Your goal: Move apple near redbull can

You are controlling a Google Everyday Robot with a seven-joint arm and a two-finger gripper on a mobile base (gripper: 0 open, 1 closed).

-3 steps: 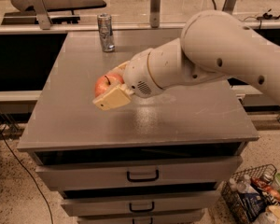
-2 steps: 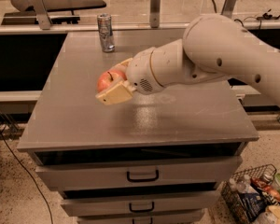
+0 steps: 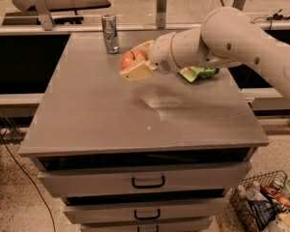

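Note:
Next, I let go of the apple close against the redbull can, on its side facing the green snack bag (image 3: pixel 124 44). The apple is still above the cabinet top.
My gripper (image 3: pixel 135 62) is shut on the red-orange apple (image 3: pixel 132 58) and holds it above the grey cabinet top (image 3: pixel 111 115), toward the far middle. The slim silver redbull can (image 3: pixel 109 33) stands upright near the far left edge of the top, a short way beyond and to the left of the apple. The white arm (image 3: pixel 222 42) reaches in from the right.
A green snack bag (image 3: pixel 199 73) lies on the top behind the arm, at the right. The cabinet has drawers with black handles (image 3: pixel 148 182) in front. A wire basket (image 3: pixel 268 207) of items stands on the floor at the lower right.
The gripper with the apple has moved toward the far side, closer to the can. The green bag behind the arm has come into view.

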